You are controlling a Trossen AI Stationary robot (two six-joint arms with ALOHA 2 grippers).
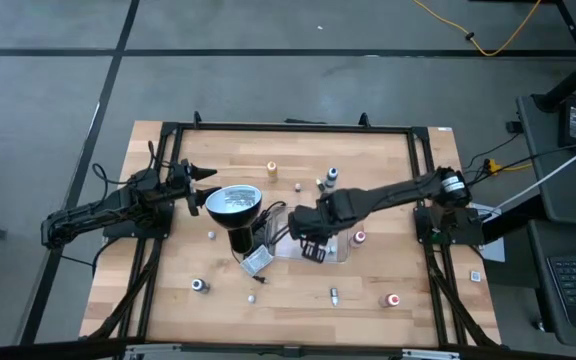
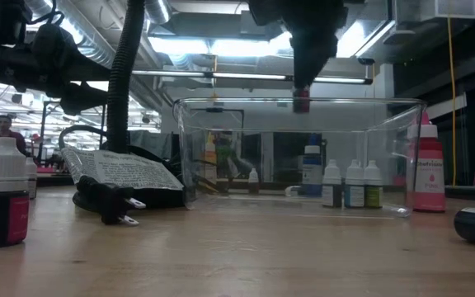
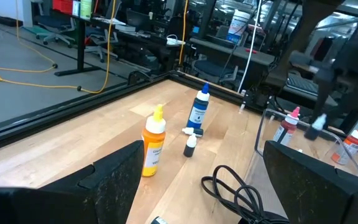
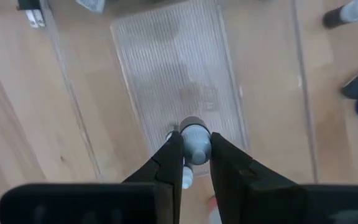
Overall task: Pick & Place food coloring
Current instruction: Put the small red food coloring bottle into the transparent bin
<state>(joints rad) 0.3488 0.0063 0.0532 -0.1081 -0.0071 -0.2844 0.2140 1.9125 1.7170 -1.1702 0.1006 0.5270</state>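
Note:
The robot's right hand needs to release the tiny food coloring bottle on the tray's ribbed bottom beside the small bottles [image 1: 316, 244] [image 4: 178, 126] there.
My right gripper [image 1: 313, 245] points down over the clear plastic tray [image 1: 340, 255] at mid-table, shut on a tiny food coloring bottle [image 2: 302, 101]. The bottle shows dark red in the low view, with a round grey end [image 4: 194, 140] in the right wrist view. It hangs level with the tray's rim [image 2: 246, 101]. Other food coloring bottles stand or lie loose on the table: an orange one [image 1: 272, 170], a blue one [image 1: 332, 178], red ones [image 1: 359, 237] [image 1: 393, 299]. My left gripper [image 1: 205, 175] waits open at the left, pointing level, touching nothing. My right gripper pinches the tiny bottle between its two fingertips [image 4: 174, 149], one on each side of the round grey end. The fingers come from above, pointing down. The bottle hangs clear over the tray's ribbed floor [image 4: 179, 81].
A black lamp with a round silvery head [image 1: 233, 203] stands left of the tray, its cord and plug [image 2: 110, 206] lying beside it. Small bottles [image 2: 353, 183] show through the tray's walls. A dark bottle [image 1: 200, 286] and others lie toward the near edge.

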